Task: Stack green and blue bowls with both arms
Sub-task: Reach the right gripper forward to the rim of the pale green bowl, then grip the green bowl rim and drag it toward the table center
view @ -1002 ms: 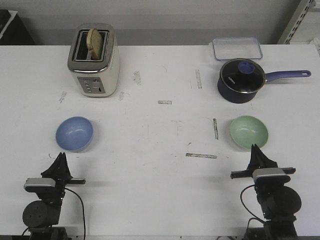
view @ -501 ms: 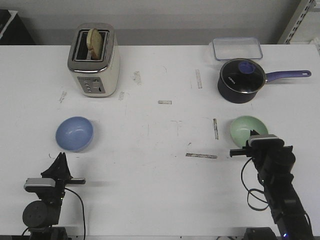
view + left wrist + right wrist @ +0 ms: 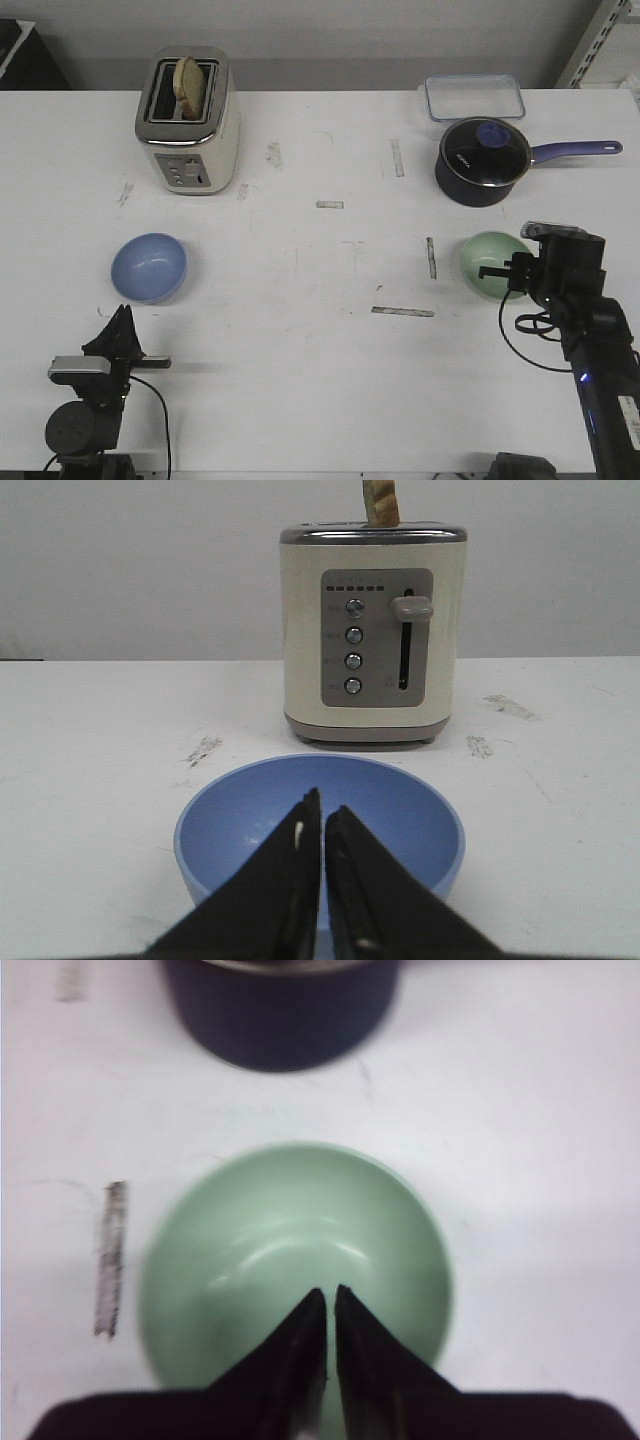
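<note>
The robot's right gripper needs to next close on the green bowl's rim (image 3: 531, 259) (image 3: 447, 1298), on the side farthest from the blue bowl.
The light blue bowl (image 3: 148, 266) sits on the white table at the left. It also shows in the left wrist view (image 3: 240, 815). My left gripper (image 3: 121, 314) rests low just in front of it, shut and empty (image 3: 321, 810). The pale green bowl (image 3: 488, 258) sits at the right, below the saucepan. My right gripper (image 3: 518, 270) hovers over the bowl's near-right rim. In the right wrist view its shut, empty tips (image 3: 327, 1295) point into the green bowl (image 3: 290, 1225) and hold nothing.
A cream toaster (image 3: 187, 120) with a slice of toast stands at the back left, beyond the blue bowl. A dark navy saucepan (image 3: 482, 160) with a glass lid and a clear lidded container (image 3: 473, 97) stand at the back right. Grey scuff marks dot the table.
My right arm has risen and reached forward, from in front of the green bowl to over its near-right rim. The left arm and both bowls have not moved.
</note>
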